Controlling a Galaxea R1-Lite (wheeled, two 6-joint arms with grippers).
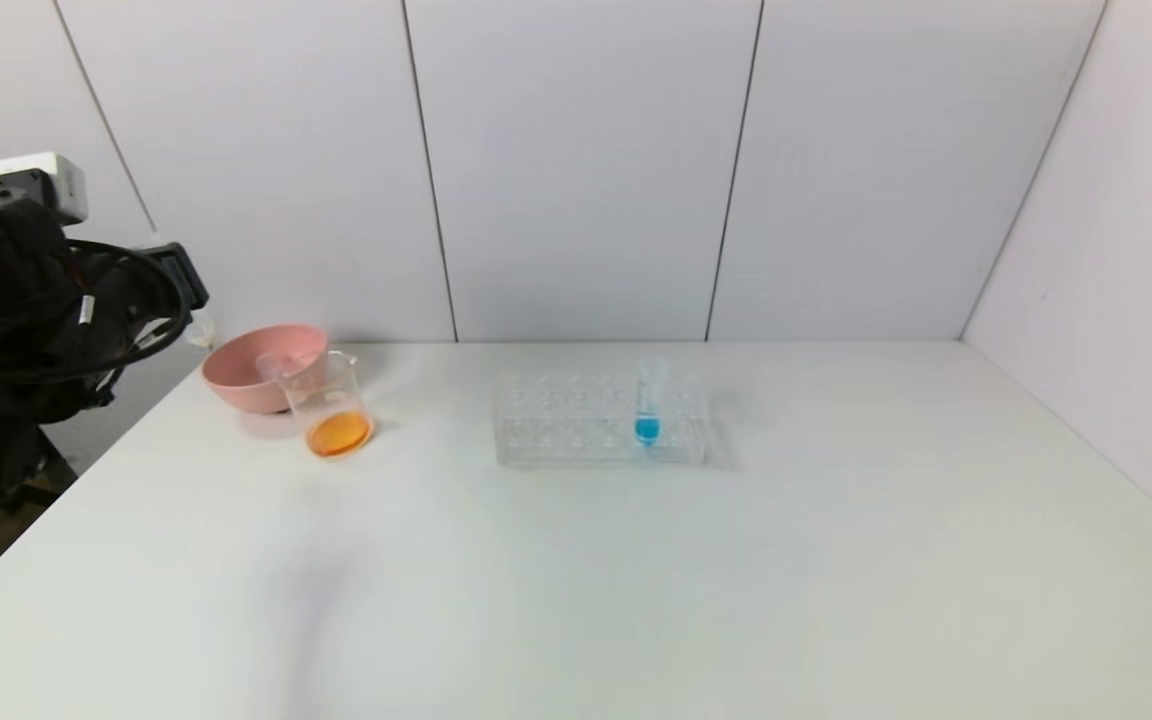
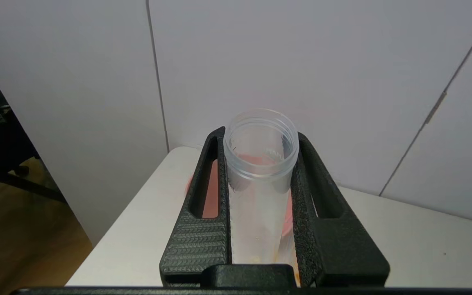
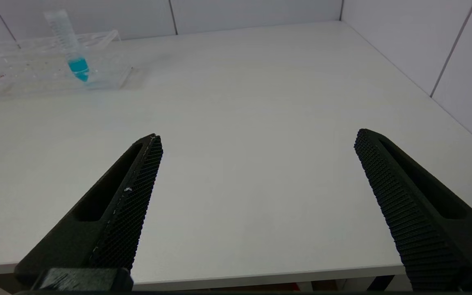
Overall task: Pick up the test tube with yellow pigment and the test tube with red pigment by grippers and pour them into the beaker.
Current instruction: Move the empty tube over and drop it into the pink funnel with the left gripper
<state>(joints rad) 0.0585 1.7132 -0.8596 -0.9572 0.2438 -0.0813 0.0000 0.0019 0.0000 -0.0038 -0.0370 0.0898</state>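
My left gripper needs to let go of the clear test tube inside the pink bowl (image 1: 253,360) (image 2: 244,194), which is beside the beaker.
My left gripper (image 1: 191,300) hovers at the table's far left, above the pink bowl's outer rim. In the left wrist view it (image 2: 260,135) is shut on a clear test tube (image 2: 258,184) that is nearly empty, with a faint yellow-orange trace at its bottom; I cannot tell which pigment it held. The beaker (image 1: 328,400) stands beside the bowl and holds orange liquid. Another clear tube (image 1: 274,365) seems to lie in the bowl. No tube shows yellow or red colour. My right gripper (image 3: 256,139) is open and empty over the table's near edge.
The pink bowl (image 1: 246,385) sits at the far left and shows under the left fingers (image 2: 210,192). A clear tube rack (image 1: 576,420) in the middle holds a blue-bottomed tube (image 1: 649,405); rack (image 3: 23,73) and tube (image 3: 72,45) also show in the right wrist view. White walls stand behind and right.
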